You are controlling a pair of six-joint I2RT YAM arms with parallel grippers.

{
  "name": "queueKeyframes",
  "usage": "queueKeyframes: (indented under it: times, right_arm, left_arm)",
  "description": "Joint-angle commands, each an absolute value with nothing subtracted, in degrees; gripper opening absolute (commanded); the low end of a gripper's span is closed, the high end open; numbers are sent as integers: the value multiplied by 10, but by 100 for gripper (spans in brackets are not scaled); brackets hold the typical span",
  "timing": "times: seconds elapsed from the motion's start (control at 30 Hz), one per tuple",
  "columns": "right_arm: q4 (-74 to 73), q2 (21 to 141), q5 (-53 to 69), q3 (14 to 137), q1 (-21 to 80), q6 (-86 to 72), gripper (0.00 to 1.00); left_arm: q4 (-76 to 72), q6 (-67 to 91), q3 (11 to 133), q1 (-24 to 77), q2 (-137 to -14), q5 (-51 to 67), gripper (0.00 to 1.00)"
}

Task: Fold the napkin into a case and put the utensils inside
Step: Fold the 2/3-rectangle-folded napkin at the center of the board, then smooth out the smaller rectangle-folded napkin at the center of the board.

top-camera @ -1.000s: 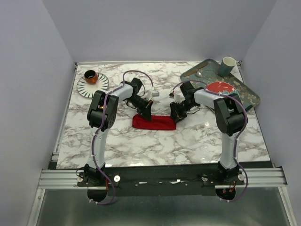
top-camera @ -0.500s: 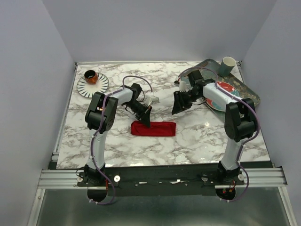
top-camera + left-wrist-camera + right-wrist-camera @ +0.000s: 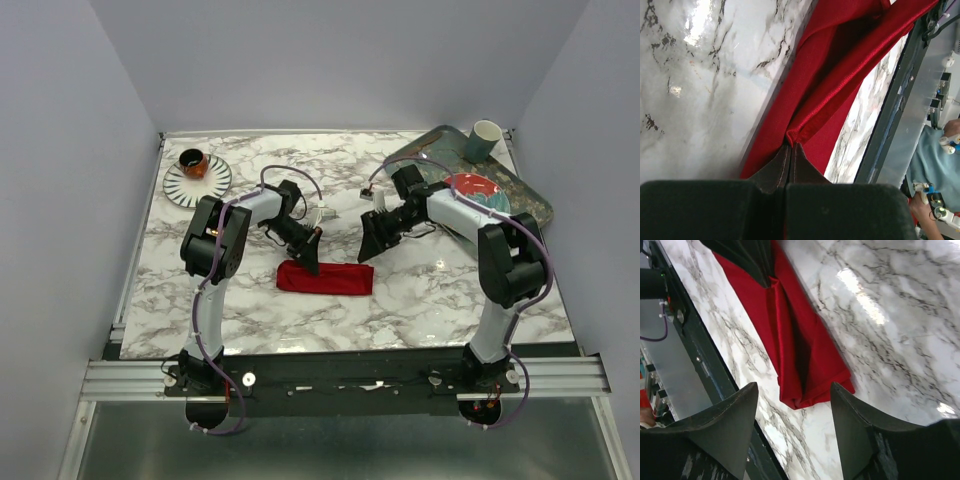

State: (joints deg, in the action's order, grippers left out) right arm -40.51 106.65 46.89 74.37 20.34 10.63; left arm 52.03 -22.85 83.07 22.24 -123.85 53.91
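Note:
Next, my right gripper pinches the napkin's loose end (image 3: 791,392) and straightens it before my left gripper takes a new hold, because the napkin's raised fold slants away from my left gripper.
The red napkin (image 3: 325,277) lies on the marble table as a narrow folded strip running left to right. My left gripper (image 3: 312,260) is shut on a fold at its left end; in the left wrist view the fingertips (image 3: 791,146) pinch a ridge of the red cloth (image 3: 840,60). My right gripper (image 3: 368,247) is open and empty, hovering just above and behind the strip's right end. In the right wrist view the napkin's end (image 3: 805,365) lies between the spread fingers (image 3: 735,410). I cannot make out the gold spoon or the silver fork.
A striped plate (image 3: 185,185) with a brown cup (image 3: 193,161) stands at the back left. A green tray (image 3: 525,200) at the back right holds a round red plate (image 3: 472,186) and a pale cup (image 3: 484,137). A thin brown-handled utensil (image 3: 424,148) lies on the tray's far left.
My right gripper left the napkin's right end, rose and opened above that end. The napkin shifted slightly nearer. My left gripper kept its hold.

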Motion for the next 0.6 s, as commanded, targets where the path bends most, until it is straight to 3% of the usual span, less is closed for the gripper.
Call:
queueKeyframes:
  times: [0.0,0.2,0.33,0.43,0.47,0.57]
  right_arm:
    - [-372,1057,494,715,233,116,68]
    - [-357,1065,473,702,265,116,67]
    - [-352,1076,451,702,273,114,58]
    - [-350,1085,431,701,274,111,43]
    - [-349,1088,422,700,275,112,33]
    - [-348,1095,410,701,274,112,15]
  left_arm:
    - [513,-228,832,226,-1255,514,0]
    - [512,-227,831,226,-1256,512,0]
    - [512,-224,833,225,-1257,512,0]
    - [512,-221,833,223,-1255,514,0]
    - [512,-220,832,222,-1253,516,0]
    - [509,-214,831,219,-1246,524,0]
